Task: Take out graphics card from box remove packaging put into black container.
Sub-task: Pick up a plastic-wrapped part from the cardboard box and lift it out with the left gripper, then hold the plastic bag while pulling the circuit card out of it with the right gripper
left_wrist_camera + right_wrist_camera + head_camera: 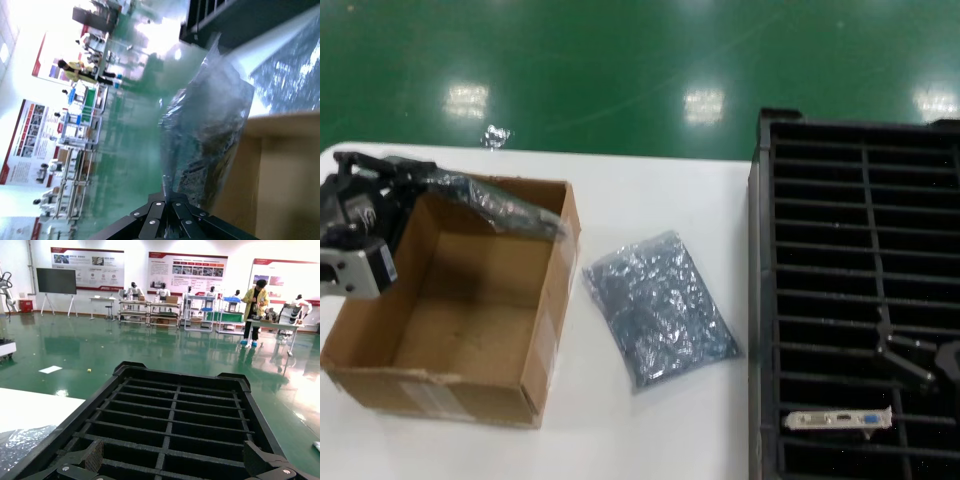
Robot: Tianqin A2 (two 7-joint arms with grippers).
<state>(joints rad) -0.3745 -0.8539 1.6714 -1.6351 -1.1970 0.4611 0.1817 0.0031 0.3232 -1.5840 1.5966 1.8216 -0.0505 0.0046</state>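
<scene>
The left gripper holds the grey-silver bag over the brown cardboard box, and the right gripper should next close on the loose end (556,229) of that bag.
My left gripper (432,177) is shut on the end of a crinkly grey-silver bag (510,210) with a card inside, held above the far rim of the brown cardboard box (535,385). In the left wrist view the fingers (167,194) pinch the bag (210,125) over the box (285,175). A second like bag (660,305) lies on the table between the box and the black container (860,230). My right gripper (925,365) is open and empty above the container's near slots; its own view shows the gripper (175,460) over the ribs (175,415).
A graphics card with a silver bracket (838,418) stands in a near slot of the container. The white table (650,430) carries everything. Green floor lies beyond it. The second bag shows at the right wrist view's edge (20,440).
</scene>
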